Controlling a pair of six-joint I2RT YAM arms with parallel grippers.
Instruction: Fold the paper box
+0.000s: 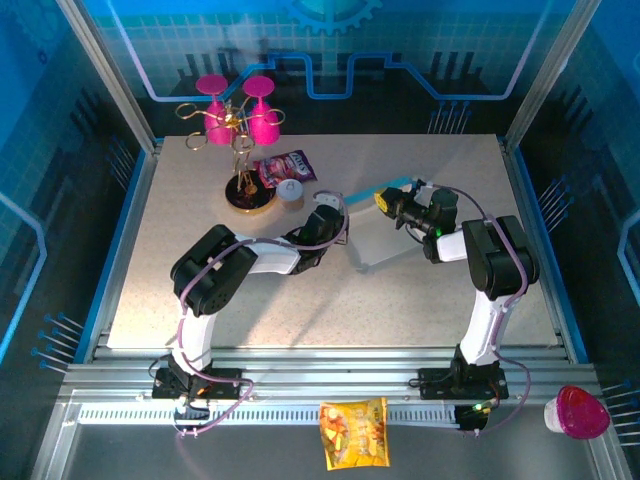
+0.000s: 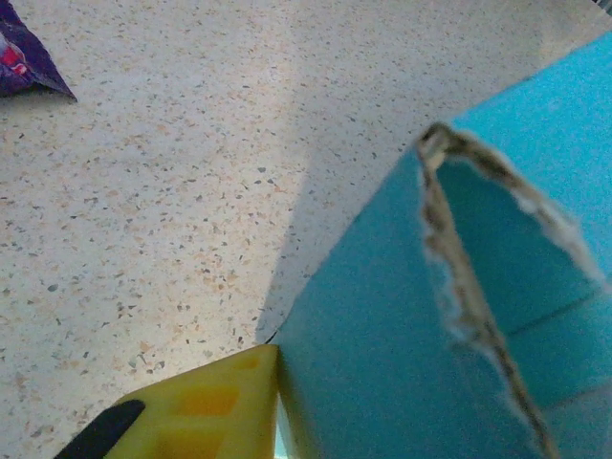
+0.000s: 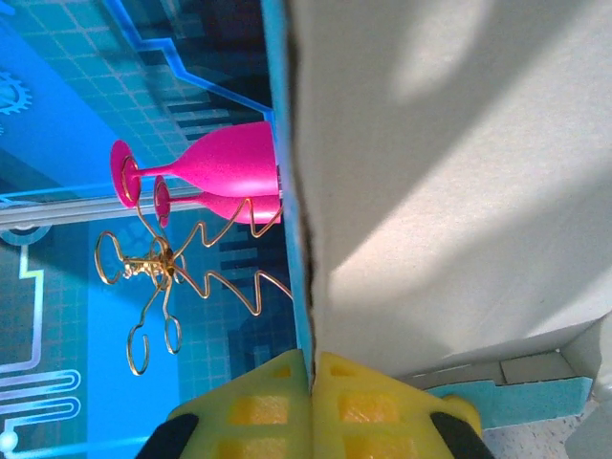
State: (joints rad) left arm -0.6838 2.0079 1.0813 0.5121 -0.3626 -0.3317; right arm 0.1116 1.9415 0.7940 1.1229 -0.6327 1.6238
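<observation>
The blue end flap gapes away from the box's long blue side. My left gripper will open, move back and pinch the end flap closer to that side [image 2: 435, 373].
The paper box [image 1: 385, 235] is held tilted above the table's middle, its whitish inner face toward the overhead camera and a light blue edge at the top. My left gripper [image 1: 335, 218] is at its left edge. In the left wrist view one yellow finger [image 2: 210, 406] presses against the blue cardboard [image 2: 382, 335], which has a torn, frayed edge and hides the other finger. My right gripper [image 1: 385, 200] is at the box's upper edge. In the right wrist view it [image 3: 312, 359] is shut, its yellow fingers pinching the thin edge of the pale panel [image 3: 440, 163].
A gold wire rack [image 1: 242, 150] with pink glasses [image 1: 262, 118] stands at the back left of the table, with a purple snack packet [image 1: 285, 165] and a small white cup [image 1: 290, 192] beside it. A yellow snack packet [image 1: 353, 432] and a pink-lidded cup [image 1: 577, 412] lie on the front rail.
</observation>
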